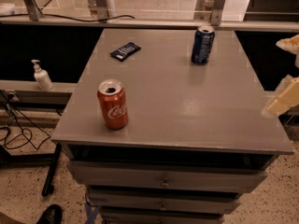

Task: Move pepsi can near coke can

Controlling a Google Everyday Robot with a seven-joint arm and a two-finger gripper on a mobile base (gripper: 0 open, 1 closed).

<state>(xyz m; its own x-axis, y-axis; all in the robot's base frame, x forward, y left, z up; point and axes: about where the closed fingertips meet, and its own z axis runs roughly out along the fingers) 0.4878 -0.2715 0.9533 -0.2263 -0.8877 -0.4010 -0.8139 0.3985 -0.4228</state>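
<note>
The middle of the pepsi can (202, 46), well below its silver top, should be gripped next by my gripper.
The pepsi can (202, 44), dark blue with a silver top, stands upright at the far right of the grey table top (177, 97). The coke can (112, 104), red with white script, stands upright near the front left edge. The two cans are far apart. My gripper (286, 73) is at the right edge of the view, beside the table's right side and nearer than the pepsi can. Its two cream fingers (282, 100) are spread apart with nothing between them.
A flat dark blue snack packet (125, 51) lies at the far left of the table. Drawers (163, 181) sit under the top. A white pump bottle (42, 76) stands on a ledge to the left, with cables on the floor below.
</note>
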